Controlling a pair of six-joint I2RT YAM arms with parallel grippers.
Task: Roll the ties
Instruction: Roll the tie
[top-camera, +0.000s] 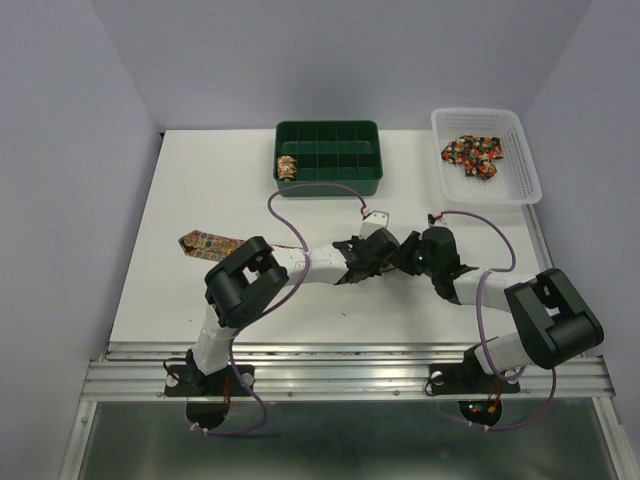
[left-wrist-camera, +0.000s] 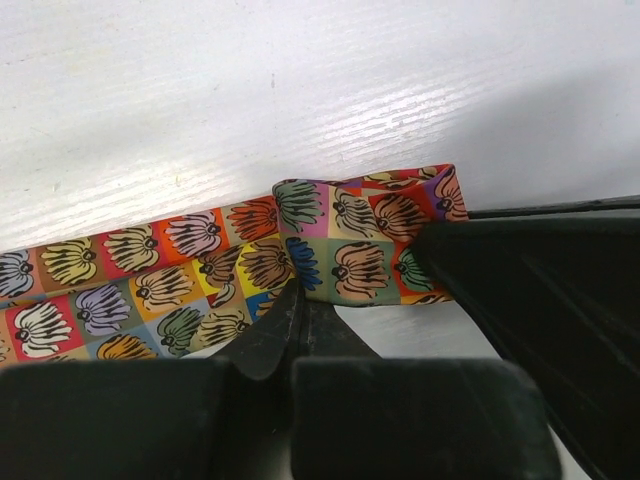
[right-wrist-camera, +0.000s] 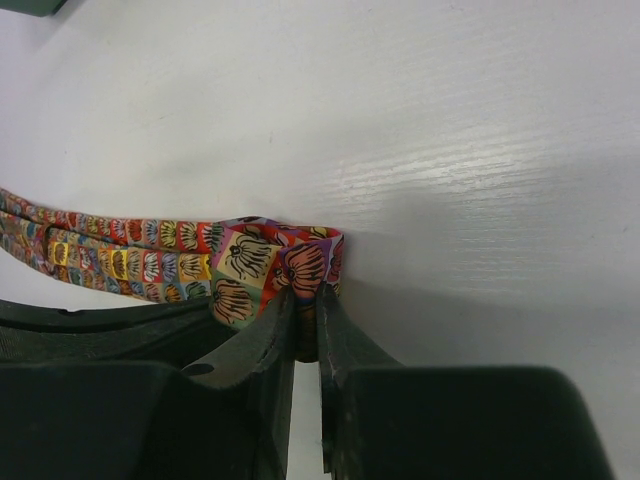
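My left gripper is pinching the tie close to the fold but only at the tie's near edge, so it should open and grab the folded part again, farther across the tie's width.
One tie (top-camera: 205, 242) lies flat on the white table, its wide end at the left, and runs under my left arm toward the middle. In the left wrist view the patchwork strip (left-wrist-camera: 150, 285) ends in a short folded-over part (left-wrist-camera: 360, 235). My left gripper (left-wrist-camera: 297, 298) is shut, its tips pinching the tie's near edge beside the fold. My right gripper (right-wrist-camera: 306, 300) is shut on the folded end of the tie (right-wrist-camera: 270, 262). Both grippers meet mid-table, the left gripper (top-camera: 362, 252) close beside the right gripper (top-camera: 400, 252).
A green divided bin (top-camera: 330, 140) at the back holds one rolled tie (top-camera: 287, 167) in its left compartment. A white basket (top-camera: 520, 170) at the back right holds more loose ties (top-camera: 473, 155). Purple cables loop over the table near both arms.
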